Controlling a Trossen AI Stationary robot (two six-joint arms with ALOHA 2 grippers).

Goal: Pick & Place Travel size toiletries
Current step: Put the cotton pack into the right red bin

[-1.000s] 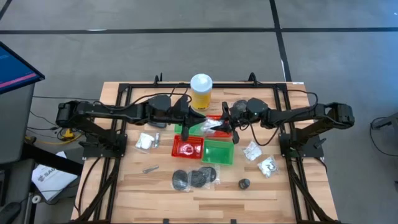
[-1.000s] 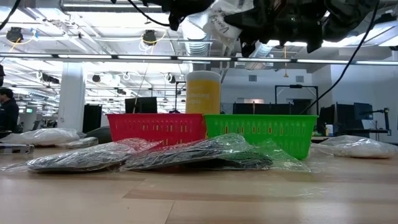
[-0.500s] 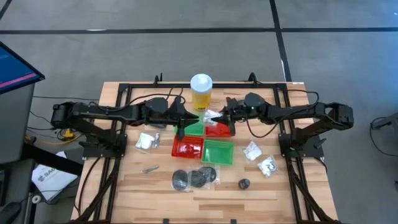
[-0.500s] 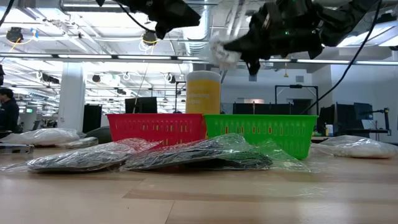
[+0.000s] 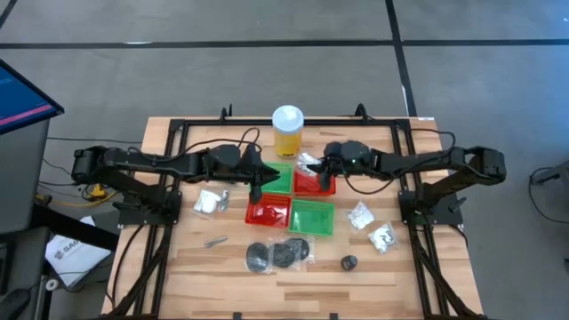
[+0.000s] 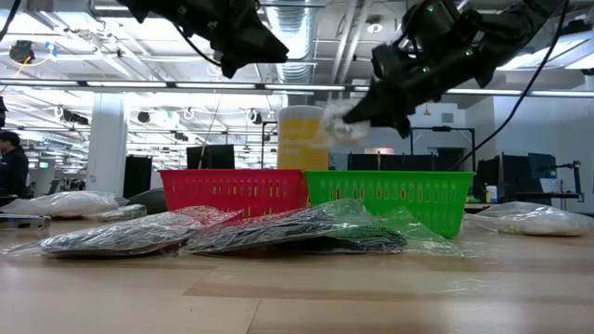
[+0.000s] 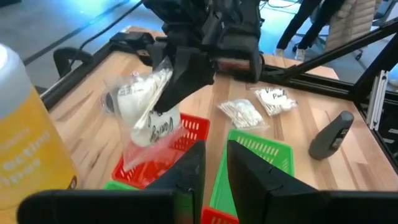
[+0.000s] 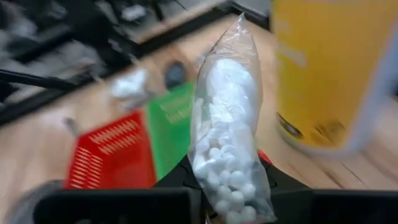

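Observation:
My right gripper is going to let go of the clear packet of white cotton swabs and pads inside the far red basket point(image 5: 323, 180).
My right gripper point(image 5: 318, 169) is shut on a clear packet of white cotton swabs and pads, one of the travel size toiletries, above the far red basket point(image 5: 313, 184). In the low view the packet point(image 6: 339, 128) hangs above the baskets' rims in front of the yellow bottle point(image 6: 303, 139). My left gripper point(image 5: 259, 180) hovers over the far green basket point(image 5: 279, 179), left of the packet; its fingers point(image 7: 189, 171) show a narrow gap with nothing in it. Other packets point(image 5: 209, 202) point(image 5: 360, 215) and bagged black discs point(image 5: 280, 255) lie flat on the table. My right gripper pinches one end of the packet point(image 8: 231, 200) between its two fingers. In the left wrist view its fingers point(image 7: 186, 74) slant down from the table's right onto the packet's edge point(image 7: 160, 93). The packet is lifted clear, its bulk point(image 7: 146, 118) sagging below the fingers.
Four mesh baskets stand in a square mid-table; the near ones are red point(image 5: 267, 212) and green point(image 5: 311, 217). The tall yellow bottle point(image 5: 287, 132) stands just behind them. A slim silvery piece point(image 5: 214, 241) and a small dark item point(image 5: 349, 262) lie near the front edge.
My right gripper has come down with the packet and tipped and rolled, so the packet now hangs lower, above the far red basket. My left gripper has drawn back toward the table's left and sunk a little, apart from the packet.

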